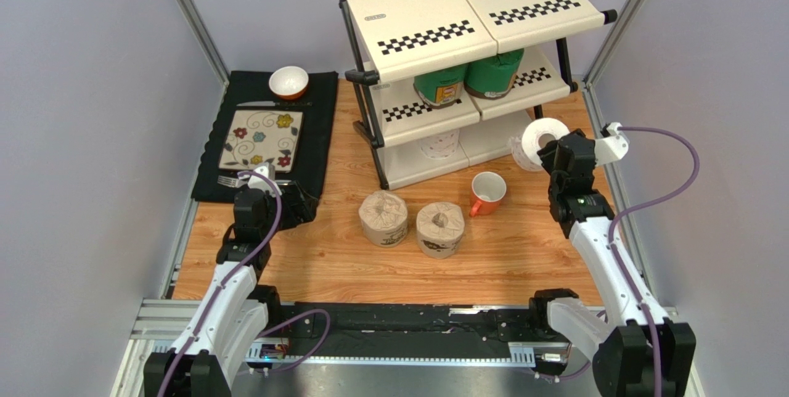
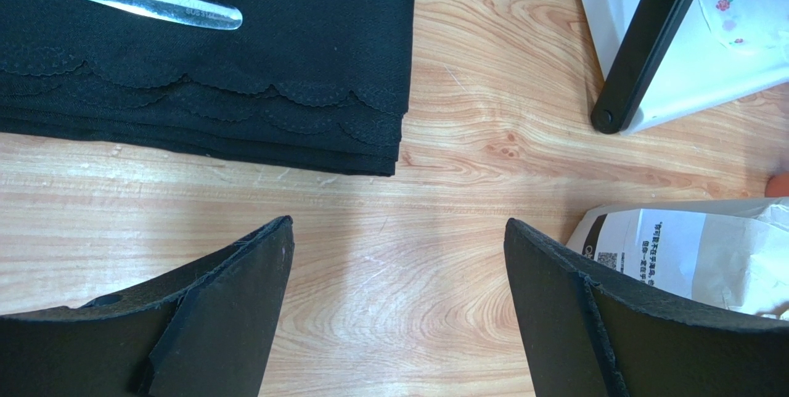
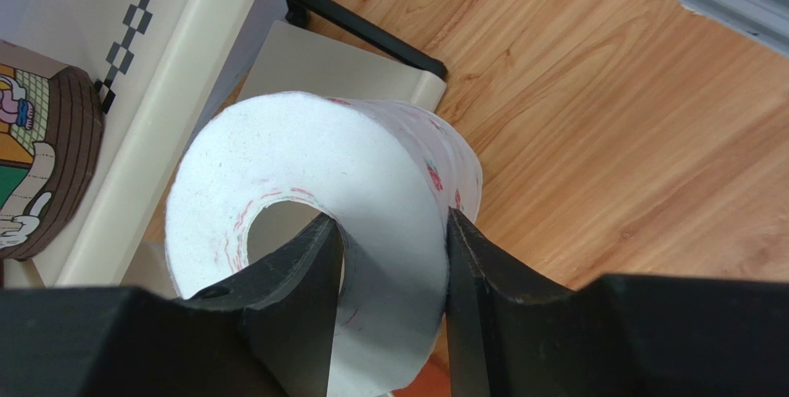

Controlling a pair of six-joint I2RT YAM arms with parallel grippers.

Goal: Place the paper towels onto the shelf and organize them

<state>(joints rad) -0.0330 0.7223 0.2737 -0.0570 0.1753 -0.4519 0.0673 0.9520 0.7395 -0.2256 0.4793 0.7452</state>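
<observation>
The white roll will go down on the shelf's bottom level (image 1: 484,138) next to the other white roll, placed by my right gripper.
The shelf (image 1: 463,18) stands at the back. Two green paper towels (image 1: 440,85) (image 1: 494,73) sit on its middle tier, and a white one (image 1: 443,145) on the bottom tier. My right gripper (image 1: 548,152) (image 3: 391,221) is shut on another white roll (image 1: 540,141) (image 3: 306,157), one finger in its core and one on its outer wall, just right of the shelf's lower tiers. Two brown rolls (image 1: 383,218) (image 1: 440,229) stand on the table. My left gripper (image 1: 292,205) (image 2: 398,223) hangs open and empty over bare wood.
An orange mug (image 1: 487,192) stands between the brown rolls and the shelf. A black placemat (image 1: 269,133) (image 2: 231,55) carries a floral plate (image 1: 262,138), cutlery and a bowl (image 1: 289,82). The shelf's black leg (image 2: 648,41) and a brown roll's label (image 2: 685,254) lie right of the left gripper.
</observation>
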